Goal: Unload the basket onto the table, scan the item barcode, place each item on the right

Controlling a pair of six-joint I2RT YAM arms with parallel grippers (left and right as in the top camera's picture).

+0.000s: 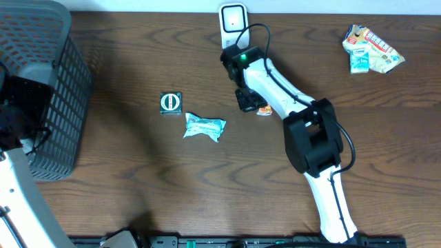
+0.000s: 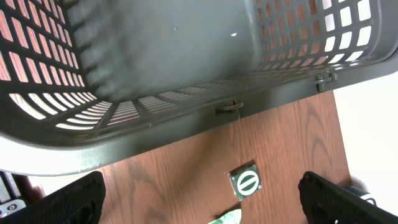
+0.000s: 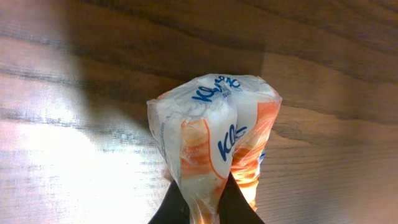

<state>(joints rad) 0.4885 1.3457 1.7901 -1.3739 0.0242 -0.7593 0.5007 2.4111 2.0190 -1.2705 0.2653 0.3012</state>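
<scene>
Next, my right gripper lets go of the orange-and-white tissue packet on the bare wood [image 1: 260, 115] next to the light blue wrapped item. The packet is now near the table's middle.
My right gripper [image 3: 204, 202] is shut on an orange-and-white tissue packet [image 3: 214, 130] with blue lettering, pinching its lower end between the dark fingers. Overhead, that gripper [image 1: 249, 102] sits near the table's middle, and only a bit of the packet [image 1: 264, 110] peeks out beside it. A white scanner [image 1: 233, 18] stands at the table's far edge, just behind the right arm. My left gripper [image 2: 199, 202] is open and empty, hovering by the dark mesh basket [image 2: 155, 68], with a green square packet [image 2: 245, 182] on the wood between its fingers' line of sight.
The basket [image 1: 41, 89] stands at the table's left. A green square packet [image 1: 170, 102] and a light blue wrapped item [image 1: 204, 127] lie left of centre. Several snack packets [image 1: 371, 49] are piled at the far right.
</scene>
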